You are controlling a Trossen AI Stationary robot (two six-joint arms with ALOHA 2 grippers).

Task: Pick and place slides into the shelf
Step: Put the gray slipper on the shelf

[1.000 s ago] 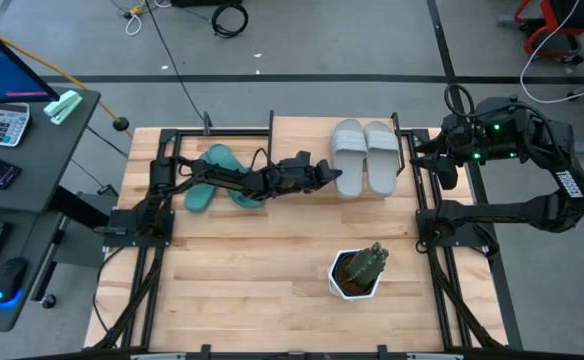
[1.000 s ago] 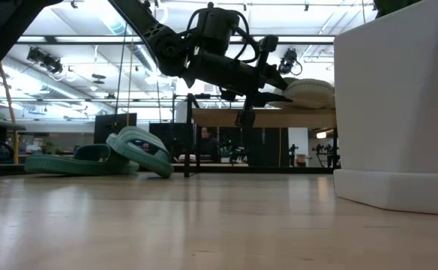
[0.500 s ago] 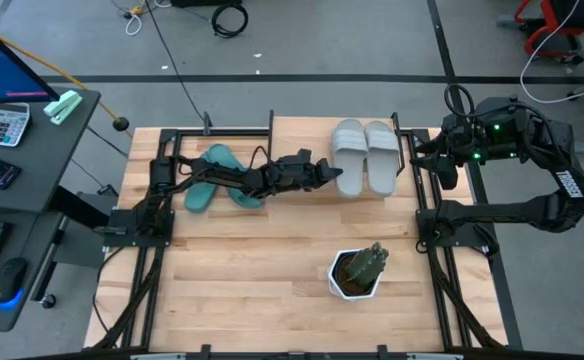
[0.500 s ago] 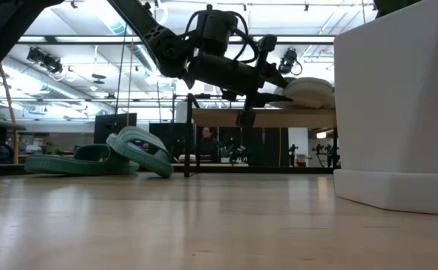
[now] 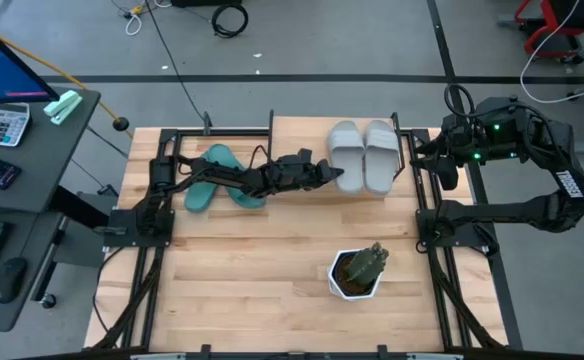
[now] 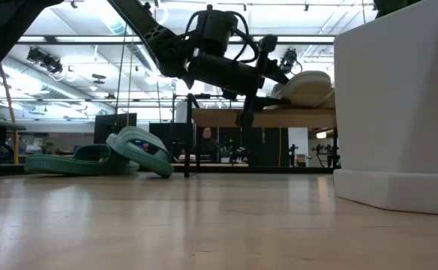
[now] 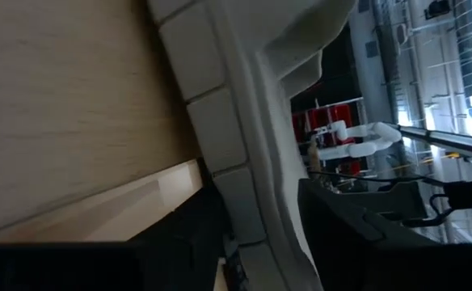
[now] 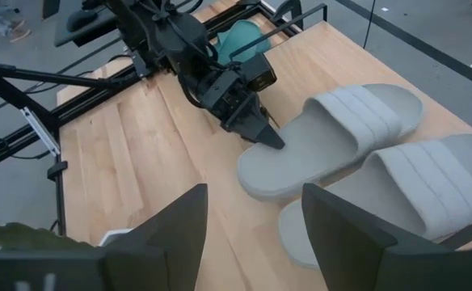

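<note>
The grey slide in my left gripper crowds the other grey slide; I should retake its sole's edge [image 8: 289, 132], then lift it clear.
My left gripper [image 5: 334, 177] reaches from the table's left to the grey pair [image 5: 364, 156] and is part open around the edge of the left grey slide [image 8: 333, 137]. That pair is over the shelf's plank top [image 6: 279, 118], a low rack on black legs by the far edge. The teal pair [image 5: 212, 176] lies on the table under my left arm, one slide leaning on the other [image 6: 140, 150]. My right gripper [image 8: 252, 234] hangs open in the air at the table's far right [image 5: 450, 165], touching nothing. My left gripper has the left grey slide between its two fingers at the sole's edge near the heel end [image 8: 278, 152]. It comes roughly level from the table's left. In the left wrist view the ridged sole rim [image 7: 248, 202] runs between the fingers [image 7: 179, 234]. The slide sits tilted [image 6: 309, 84] above the plank.
A white pot with a green plant [image 5: 356, 271] stands near the table's middle right and fills the right of the low view [image 6: 399, 105]. Black frame rails [image 5: 152, 215] run along both sides of the table. A desk with a keyboard and calculator [image 5: 2, 125] stands left.
The left grey slide has tipped up: in the low view its end away from my left gripper now stands higher than a second ago. In the high view it has shifted slightly to the left. The teal pair and my right arm have kept still.
</note>
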